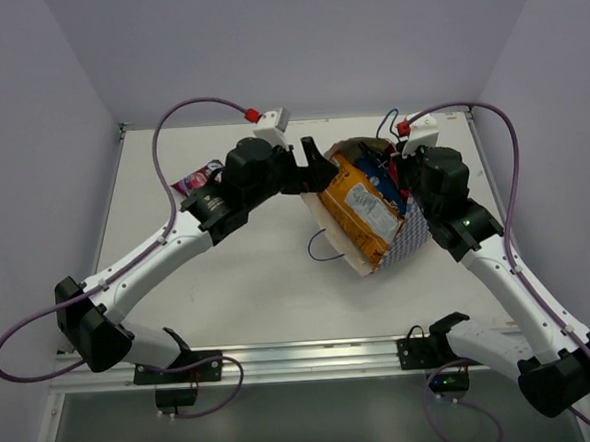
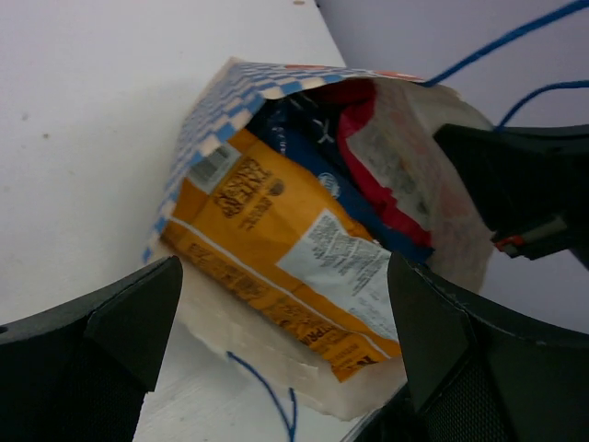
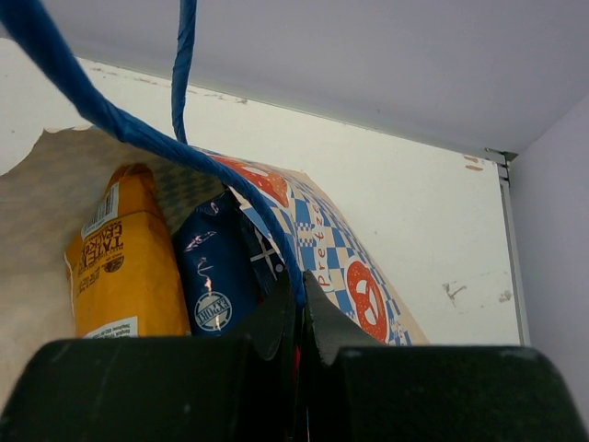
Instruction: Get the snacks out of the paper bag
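Next, I close my left gripper on the dark lettering (image 1: 349, 185) (image 2: 269, 214) of the orange packet, between the packet's barcode and its white label.
The paper bag (image 1: 408, 236) lies tipped toward the left, its mouth facing my left gripper. It also shows in the left wrist view (image 2: 207, 138) and the right wrist view (image 3: 340, 249). Inside lie an orange packet (image 1: 365, 212) (image 2: 267, 239) (image 3: 115, 267), a dark blue packet (image 2: 304, 138) (image 3: 216, 276) and a red packet (image 2: 359, 115). My left gripper (image 1: 310, 170) (image 2: 285, 304) is open at the mouth, its jaws still short of the orange packet, touching nothing. My right gripper (image 1: 405, 179) (image 3: 302, 295) is shut on the bag's far rim and blue cord handle (image 3: 138, 133).
A purple-pink packet (image 1: 197, 177) lies on the white table (image 1: 238, 275) at the far left, behind my left arm. The bag's other blue cord (image 1: 322, 249) trails onto the table. Walls close the table at left, back and right; a metal rail (image 1: 313, 352) runs along the front.
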Robot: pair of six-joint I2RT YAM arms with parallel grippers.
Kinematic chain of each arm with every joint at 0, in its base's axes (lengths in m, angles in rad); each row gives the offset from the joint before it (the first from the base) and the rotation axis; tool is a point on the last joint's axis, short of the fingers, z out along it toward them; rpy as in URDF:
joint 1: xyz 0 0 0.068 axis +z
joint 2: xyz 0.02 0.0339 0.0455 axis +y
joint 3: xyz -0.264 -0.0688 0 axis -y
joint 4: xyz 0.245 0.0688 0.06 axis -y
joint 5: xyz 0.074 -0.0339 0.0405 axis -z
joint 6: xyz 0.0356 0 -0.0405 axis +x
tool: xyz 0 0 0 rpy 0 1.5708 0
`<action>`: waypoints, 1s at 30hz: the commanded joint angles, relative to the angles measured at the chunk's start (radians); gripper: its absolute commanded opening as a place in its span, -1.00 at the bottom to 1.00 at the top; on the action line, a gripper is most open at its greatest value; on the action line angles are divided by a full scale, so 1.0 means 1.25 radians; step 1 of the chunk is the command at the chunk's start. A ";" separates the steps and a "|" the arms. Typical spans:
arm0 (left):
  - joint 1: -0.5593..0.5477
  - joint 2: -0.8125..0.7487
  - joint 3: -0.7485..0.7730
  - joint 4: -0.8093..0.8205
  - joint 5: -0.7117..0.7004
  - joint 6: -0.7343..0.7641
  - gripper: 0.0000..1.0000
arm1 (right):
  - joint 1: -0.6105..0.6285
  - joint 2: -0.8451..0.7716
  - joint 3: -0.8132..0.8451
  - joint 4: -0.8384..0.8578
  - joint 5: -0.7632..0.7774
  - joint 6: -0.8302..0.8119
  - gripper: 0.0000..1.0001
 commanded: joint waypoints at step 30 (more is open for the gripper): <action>-0.170 0.401 0.381 -0.261 -0.230 -0.014 -0.80 | -0.002 -0.008 -0.033 0.036 -0.008 0.027 -1.00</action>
